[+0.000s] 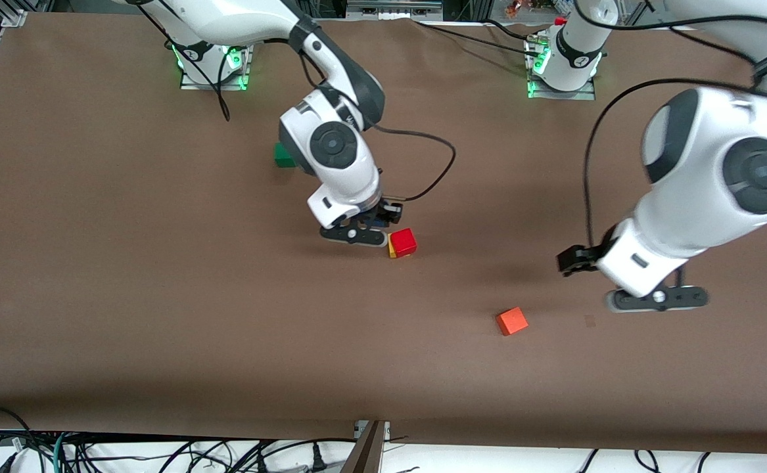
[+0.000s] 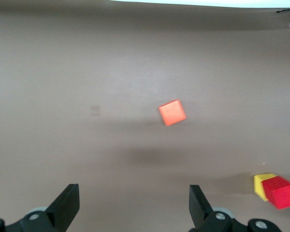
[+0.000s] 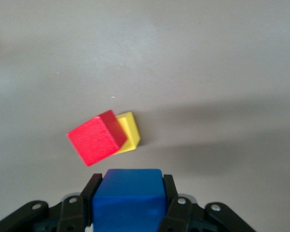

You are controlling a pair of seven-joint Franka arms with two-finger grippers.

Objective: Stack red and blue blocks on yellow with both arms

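My right gripper needs to release the blue cube on top of the red cube (image 1: 404, 238) (image 3: 95, 139), which sits crooked on the yellow cube.
The red cube (image 1: 404, 240) sits on the yellow cube (image 1: 392, 249) near the table's middle, turned askew on it; both also show in the right wrist view, red cube (image 3: 96, 139) and yellow cube (image 3: 128, 133). My right gripper (image 1: 357, 235) is up in the air just beside this stack, toward the right arm's end. It is shut on the blue cube (image 3: 129, 198), which the hand mostly hides in the front view. My left gripper (image 1: 659, 299) is open and empty over bare table toward the left arm's end; its fingers (image 2: 67, 200) stand wide apart.
An orange cube (image 1: 512, 321) lies nearer the front camera than the stack, between it and the left gripper; it also shows in the left wrist view (image 2: 172, 112). A green cube (image 1: 282, 156) lies nearer the robot bases, partly hidden by the right arm.
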